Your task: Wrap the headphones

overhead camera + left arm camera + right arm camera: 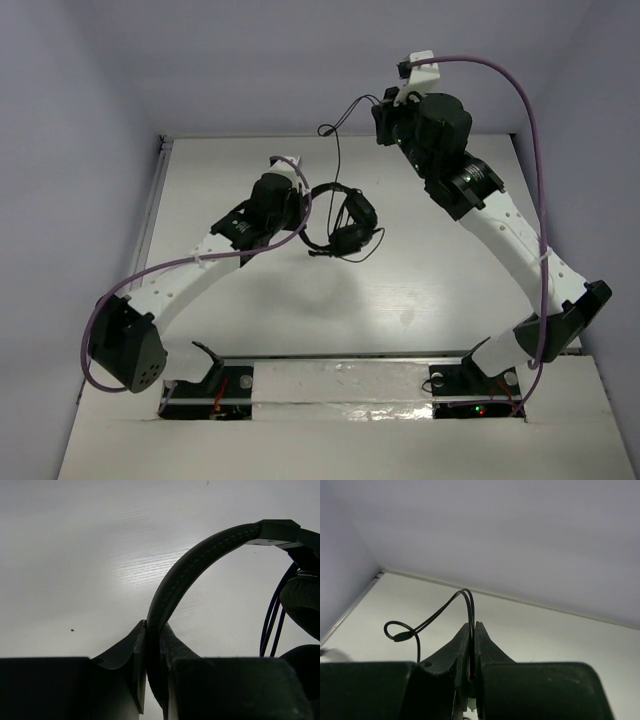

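My left gripper is holding the black headphones, which hang well above the table. It will let go of them on the middle of the white table point(347, 206), a little toward the back wall.
The black headphones point(347, 222) hang well above the white table point(440, 280), earcups low and to the right. My left gripper point(308, 198) is shut on their padded headband point(200, 560), which runs up from between the jaws of the left gripper point(154, 630) and arcs to the right. One earcup point(302, 600) shows at the right edge with the thin cable point(272, 622) beside it. Raised near the back wall, my right gripper point(384, 112) is shut on that cable point(442, 609), which loops out of the right gripper point(474, 626) to a small knot point(400, 636).
Purple robot cables point(520, 100) arc over both arms. The table's left rail point(152, 215) and the back wall seam point(545, 607) bound the work surface. Both arm bases sit at the near edge point(340, 385).
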`<state>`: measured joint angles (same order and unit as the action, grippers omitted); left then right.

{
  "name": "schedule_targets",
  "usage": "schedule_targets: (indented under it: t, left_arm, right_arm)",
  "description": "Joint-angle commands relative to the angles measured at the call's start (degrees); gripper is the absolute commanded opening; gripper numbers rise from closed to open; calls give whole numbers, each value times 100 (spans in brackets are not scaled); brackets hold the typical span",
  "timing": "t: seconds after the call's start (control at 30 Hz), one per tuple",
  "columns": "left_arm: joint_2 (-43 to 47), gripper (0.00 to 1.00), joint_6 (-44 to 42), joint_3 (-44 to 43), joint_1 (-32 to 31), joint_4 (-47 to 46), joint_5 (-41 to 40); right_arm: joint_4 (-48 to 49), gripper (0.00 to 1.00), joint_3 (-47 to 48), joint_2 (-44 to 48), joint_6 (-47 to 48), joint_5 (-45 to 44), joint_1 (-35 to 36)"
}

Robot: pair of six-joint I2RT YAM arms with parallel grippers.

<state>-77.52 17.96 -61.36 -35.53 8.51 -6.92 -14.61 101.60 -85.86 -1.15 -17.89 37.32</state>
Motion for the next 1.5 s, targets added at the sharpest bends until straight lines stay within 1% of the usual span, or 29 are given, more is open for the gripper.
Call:
schedule_targets:
  t: [0.0, 0.03, 0.13, 0.23, 0.27, 0.33, 0.47, 0.57, 0.73, 0.77, 0.8, 0.83, 0.9, 0.97, 1.07, 1.13, 1.23, 1.4, 1.47]
  left_arm:
    - [596, 0, -11, 10, 20, -333, 243]
    - [623, 0, -20, 10, 20, -315, 296]
    - [738, 0, -47, 1, 20, -280, 498]
    - [878, 0, -73, -16, 20, -306, 656]
    - [913, 0, -73, -33, 20, -341, 796]
    - [975, 0, -38, -103, 20, -394, 990]
    - [1098, 0, 129, -244, 247, -639, 1420]
    - [1125, 0, 234, -411, 318, -737, 1711]
    - [1186, 0, 498, -622, 783, -1045, 2414]
    - [1195, 0, 585, -631, 871, -1132, 2501]
    - [1221, 0, 638, -631, 977, -1193, 2798]
    - [1221, 0, 691, -675, 1169, -1238, 2940]
    - [1221, 0, 858, -710, 1355, -1351, 3274]
    - [1213, 0, 990, -772, 1479, -1449, 3398]
    - [1142, 0, 1148, -895, 1479, -1484, 3258]
    - [1037, 0, 1429, -904, 1479, -1598, 3101]
    - [888, 0, 1745, -904, 1479, -1774, 2758]
    - [616, 0, 1992, -912, 1479, -1958, 1950]
    - [527, 0, 2220, -834, 1479, -2168, 1809]
  right_arm:
    - [739, 0, -289, 210, -420, 242, -374]
    - [784, 0, -490, 245, -500, 425, -592]
    - [828, 0, -685, 263, -650, 497, -840]
    - [1021, 0, -1132, 438, -913, 706, -1156]
    - [1091, 0, -1447, 500, -974, 743, -1218]
    - [1241, 0, -1756, 676, -1124, 778, -1218]
    - [1670, 0, -2713, 992, -1458, 936, -1218]
    - [1803, 0, -3101, 1194, -1616, 998, -1218]
    - [2243, 0, -4005, 1590, -2012, 1252, -1218]
    - [2278, 0, -4112, 1704, -2038, 1296, -1218]
    - [2339, 0, -4209, 1748, -2099, 1323, -1218]
    - [2357, 0, -4297, 1775, -2117, 1393, -1218]
    - [2471, 0, -4543, 1827, -2231, 1533, -1218]
    - [2638, 0, -4815, 1845, -2337, 1858, -1218]
    - [3051, 0, -5071, 1775, -2609, 2543, -1218]
    - [3315, 0, -5194, 1644, -2732, 2990, -1157]
    - [3298, 0, -5194, 1573, -2654, 2915, -763]
    - [3263, 0, -5247, 1529, -2663, 2809, -358]
    - [3263, 0, -5273, 1459, -2663, 2607, -139]
